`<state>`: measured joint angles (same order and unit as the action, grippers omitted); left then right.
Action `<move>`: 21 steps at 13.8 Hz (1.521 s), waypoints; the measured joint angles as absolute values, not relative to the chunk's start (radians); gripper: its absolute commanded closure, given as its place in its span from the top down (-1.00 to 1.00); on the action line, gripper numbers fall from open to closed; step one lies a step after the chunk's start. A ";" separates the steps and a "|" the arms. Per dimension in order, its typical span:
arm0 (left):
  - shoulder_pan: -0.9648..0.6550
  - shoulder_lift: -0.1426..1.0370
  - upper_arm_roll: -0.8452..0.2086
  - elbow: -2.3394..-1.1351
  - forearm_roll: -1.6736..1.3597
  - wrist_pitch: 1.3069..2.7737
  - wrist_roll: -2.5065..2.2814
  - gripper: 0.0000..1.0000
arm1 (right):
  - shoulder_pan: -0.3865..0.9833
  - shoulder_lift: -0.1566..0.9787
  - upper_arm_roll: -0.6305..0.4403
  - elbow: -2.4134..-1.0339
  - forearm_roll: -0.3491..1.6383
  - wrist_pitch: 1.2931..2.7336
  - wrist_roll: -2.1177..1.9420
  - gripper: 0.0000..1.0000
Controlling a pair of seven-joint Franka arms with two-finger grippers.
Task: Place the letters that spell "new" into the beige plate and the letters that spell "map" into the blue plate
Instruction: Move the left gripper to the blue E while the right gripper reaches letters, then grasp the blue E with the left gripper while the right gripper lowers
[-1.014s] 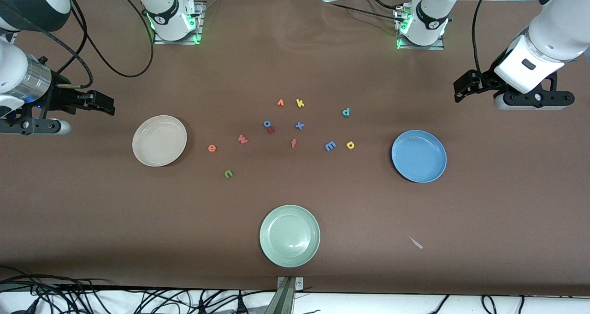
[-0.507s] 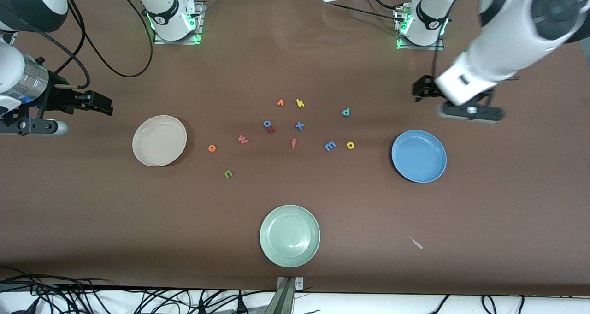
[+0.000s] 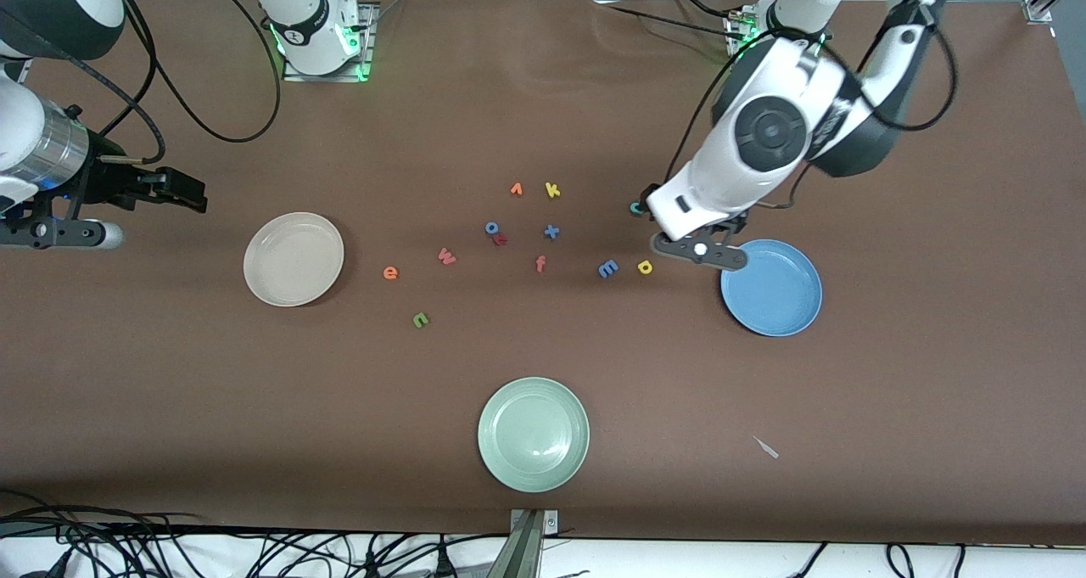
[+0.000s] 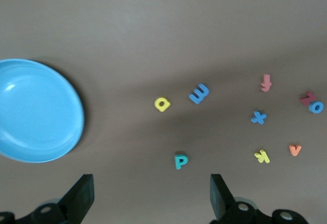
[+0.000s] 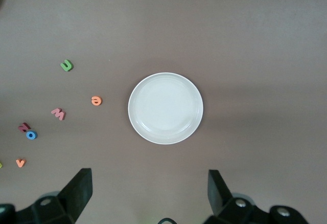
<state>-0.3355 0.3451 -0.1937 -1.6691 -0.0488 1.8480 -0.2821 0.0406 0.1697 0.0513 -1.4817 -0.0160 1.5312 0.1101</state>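
My left gripper should close on the body of the blue m [image 3: 607,269] [image 4: 199,94] that is next to the yellow round letter, because that blue m belongs in the blue plate.
The beige plate [image 3: 293,259] [image 5: 165,108] lies toward the right arm's end, the blue plate [image 3: 771,287] [image 4: 36,110] toward the left arm's end. Between them lie the orange e [image 3: 389,272], pinkish w [image 3: 447,256], green n [image 3: 420,319], blue m [image 3: 607,267] [image 4: 199,93], yellow round letter [image 3: 645,266] [image 4: 162,104] and teal stemmed letter [image 3: 635,208] [image 4: 181,160]. My left gripper [image 4: 150,199] hangs open and empty above the table beside the teal letter, which the arm partly hides in the front view. My right gripper [image 3: 197,194] [image 5: 148,196] waits open, over bare table beside the beige plate.
A pale green plate [image 3: 533,434] sits near the front edge. Other letters lie in the middle: yellow k [image 3: 552,190], orange v [image 3: 516,189], blue o [image 3: 492,227], blue x [image 3: 551,232], salmon f [image 3: 540,263]. A small pale scrap [image 3: 766,447] lies nearer the front camera than the blue plate.
The left arm has swung in from its end of the table, past the blue plate, to hover by the teal letter. The right arm has barely moved.
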 measured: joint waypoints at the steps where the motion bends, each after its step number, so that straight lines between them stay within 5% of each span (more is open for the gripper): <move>1: -0.355 0.370 -0.194 -1.669 -0.049 1.873 -0.283 1.00 | 0.042 0.172 0.053 -1.482 -0.016 1.531 0.109 1.00; 9: -0.465 0.564 -0.195 -1.692 -0.046 2.167 -0.128 1.00 | 0.176 0.275 0.064 -1.491 -0.014 1.628 0.117 1.00; 17: -0.473 0.610 -0.194 -1.842 0.100 2.391 0.009 0.96 | 0.229 0.405 0.064 -1.572 0.007 1.845 0.247 1.00; 19: -0.486 0.628 -0.194 -1.842 0.110 2.415 0.010 0.81 | 0.243 0.409 0.064 -1.648 0.007 1.949 0.284 1.00; 21: -0.489 0.649 -0.193 -1.843 0.116 2.449 0.014 0.40 | 0.254 0.410 0.064 -1.732 0.007 2.059 0.311 1.00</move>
